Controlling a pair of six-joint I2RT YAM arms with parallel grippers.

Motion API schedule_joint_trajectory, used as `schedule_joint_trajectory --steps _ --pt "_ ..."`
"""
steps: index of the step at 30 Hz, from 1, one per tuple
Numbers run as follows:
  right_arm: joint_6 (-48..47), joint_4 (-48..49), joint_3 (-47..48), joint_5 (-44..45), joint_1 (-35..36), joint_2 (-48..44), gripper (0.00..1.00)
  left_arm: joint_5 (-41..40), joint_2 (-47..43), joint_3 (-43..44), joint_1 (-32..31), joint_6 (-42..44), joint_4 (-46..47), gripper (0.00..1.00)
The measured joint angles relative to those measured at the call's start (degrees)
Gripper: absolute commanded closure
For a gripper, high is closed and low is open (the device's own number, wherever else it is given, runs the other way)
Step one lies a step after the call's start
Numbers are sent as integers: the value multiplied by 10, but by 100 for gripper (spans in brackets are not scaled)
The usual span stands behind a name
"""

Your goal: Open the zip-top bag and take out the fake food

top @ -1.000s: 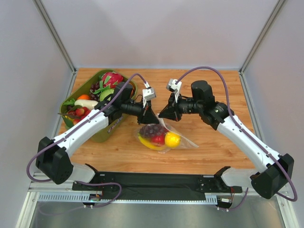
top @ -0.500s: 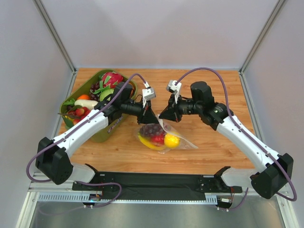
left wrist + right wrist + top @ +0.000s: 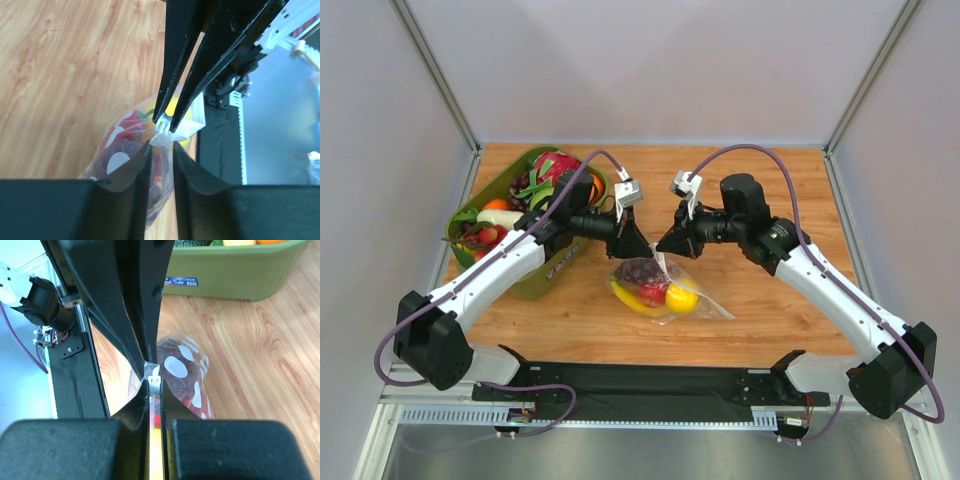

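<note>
The bag's top edge sits loose between my left gripper's open fingers, so they should pinch it beside the zip slider (image 3: 162,131) before pulling away.
The clear, polka-dotted zip-top bag (image 3: 692,293) lies mid-table with its top edge lifted between my two grippers. Inside it are the fake food: purple grapes (image 3: 638,272), a red fruit (image 3: 653,292), a lemon (image 3: 680,297) and a banana (image 3: 628,299). My left gripper (image 3: 642,248) is open around the bag's top edge (image 3: 161,146). My right gripper (image 3: 662,246) faces it tip to tip and is shut on the white zip slider (image 3: 154,382). In the left wrist view the right fingers (image 3: 175,75) pinch that slider (image 3: 164,126). The bag (image 3: 182,370) hangs below.
An olive-green bin (image 3: 492,190) full of other toy produce, with a pink dragon fruit (image 3: 555,165), stands at the left, also in the right wrist view (image 3: 240,275). A black frame (image 3: 650,380) runs along the table's near edge.
My left gripper has risen slightly, with the bag's edge loose between its fingers. The bag and its contents have barely moved. The right gripper has stayed put.
</note>
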Motion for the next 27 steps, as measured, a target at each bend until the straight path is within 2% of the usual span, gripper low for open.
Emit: schedule_joint_trajectory --steps 2,6,19,20,22,23,26,27 --pt "3 0 -1 -1 0 0 100 13 0 0 3 -2 3 62" --pt "11 1 -3 -4 0 0 100 33 0 0 4 -3 6 56" --pt "30 24 -3 -30 0 0 100 57 23 2 -10 -1 -7 51" --pt "30 24 -3 -33 0 0 100 57 23 2 -10 -1 -7 55" --pt "32 24 -3 -40 0 0 100 59 23 2 -10 -2 -6 71" --pt "32 24 -3 -43 0 0 100 60 23 2 -10 -3 -6 86" --pt "32 24 -2 -49 0 0 100 60 23 2 -10 -5 -3 100" --pt "32 24 -2 -49 0 0 100 60 23 2 -10 -5 -3 100"
